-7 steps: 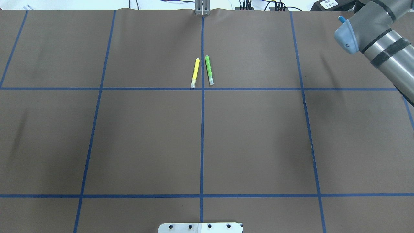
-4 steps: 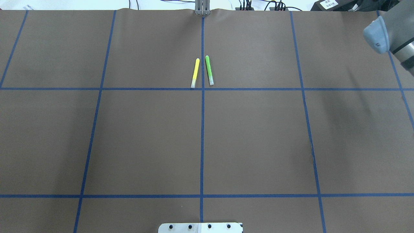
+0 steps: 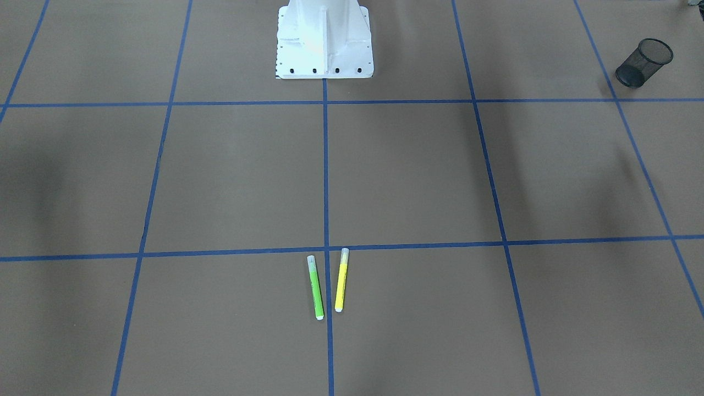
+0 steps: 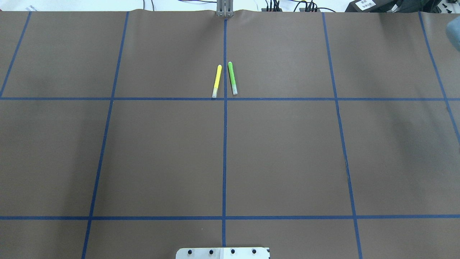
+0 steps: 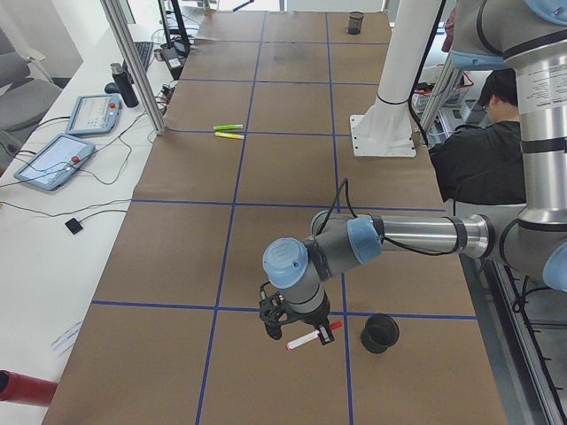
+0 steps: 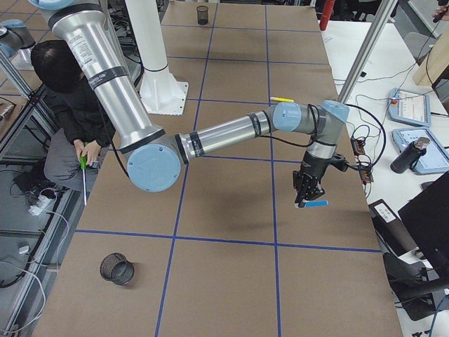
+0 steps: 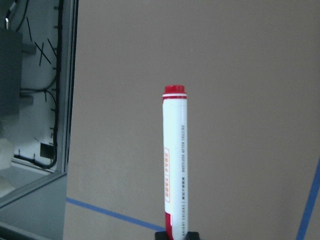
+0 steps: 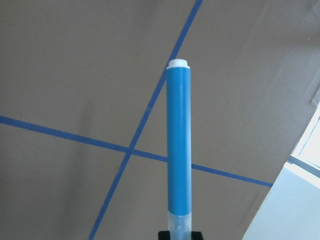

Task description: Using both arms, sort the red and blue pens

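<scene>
The red pen will leave my left gripper inside the black mesh cup (image 3: 647,60) beside the crossing blue lines.
The red pen (image 7: 175,165), white-barrelled with a red end, sticks out of my left gripper (image 7: 176,234), which is shut on it. In the exterior left view this left gripper (image 5: 298,329) hangs low over the near end of the table, the red pen (image 5: 312,338) level, beside a black mesh cup (image 5: 379,332). The blue pen (image 8: 179,145) is clamped in my shut right gripper (image 8: 179,234). Seen from the exterior right, that right gripper (image 6: 307,194) hovers near the table's side edge with the blue pen (image 6: 316,203) below it.
A yellow marker (image 4: 217,81) and a green marker (image 4: 232,78) lie side by side at the centre line. Black mesh cups stand at both table ends (image 3: 643,61) (image 6: 118,268). The white robot base (image 3: 323,38) is mid-table. A person (image 5: 478,142) sits behind the robot.
The right arm has swung out of the overhead view toward the right, leaving only a sliver at the edge. The yellow and green markers have not moved.
</scene>
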You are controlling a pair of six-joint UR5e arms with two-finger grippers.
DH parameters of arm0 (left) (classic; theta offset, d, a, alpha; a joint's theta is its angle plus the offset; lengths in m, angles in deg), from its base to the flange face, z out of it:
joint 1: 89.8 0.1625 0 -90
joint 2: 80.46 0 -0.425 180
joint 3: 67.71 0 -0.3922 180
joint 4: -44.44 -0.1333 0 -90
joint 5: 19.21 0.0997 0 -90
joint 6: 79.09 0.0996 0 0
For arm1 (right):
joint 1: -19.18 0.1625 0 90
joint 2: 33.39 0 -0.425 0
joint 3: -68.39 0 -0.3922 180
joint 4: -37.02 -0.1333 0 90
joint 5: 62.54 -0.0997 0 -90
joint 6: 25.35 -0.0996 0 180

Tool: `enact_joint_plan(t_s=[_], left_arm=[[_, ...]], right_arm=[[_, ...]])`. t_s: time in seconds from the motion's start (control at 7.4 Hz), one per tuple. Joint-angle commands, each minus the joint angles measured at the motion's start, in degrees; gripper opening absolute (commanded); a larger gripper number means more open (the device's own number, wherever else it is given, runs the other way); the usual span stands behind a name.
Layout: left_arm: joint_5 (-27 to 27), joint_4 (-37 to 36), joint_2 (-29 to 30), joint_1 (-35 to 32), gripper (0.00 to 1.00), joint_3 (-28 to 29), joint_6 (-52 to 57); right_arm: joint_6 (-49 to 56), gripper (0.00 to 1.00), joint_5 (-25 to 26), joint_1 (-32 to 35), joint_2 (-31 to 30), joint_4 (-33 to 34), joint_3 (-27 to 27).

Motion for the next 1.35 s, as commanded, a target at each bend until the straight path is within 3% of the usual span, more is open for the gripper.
enact_joint_plan(t_s=[0.0, 0.27, 0.81, 0.95, 1.22], left_arm=[[-12.9, -11.0, -3.9, -1.1, 0.00, -0.9, 0.0], [-21.8, -12.6, -9.5, -5.3, 0.00, -1.6, -0.1], [-22.8, -25.0, -11.9, -8.4, 0.00, -1.6, 0.1], [-25.9, -25.2, -13.4, -9.0, 0.00, -1.6, 0.0], [-26.4, -28.3, -13.9, -9.1, 0.00, -0.7, 0.0]], right_arm=[[0.4, 0.00, -0.2, 1.6, -1.8, 2.4, 1.3], [0.3, 0.00, -2.9, 2.0, -4.4, 4.6, 5.4], [0.4, 0.00, -9.5, 4.7, -8.6, 4.7, 6.8], [0.4, 0.00, -11.6, 5.3, -10.6, 6.0, 9.3], [0.4, 0.00, -11.8, 5.7, -11.6, 13.0, 14.4]])
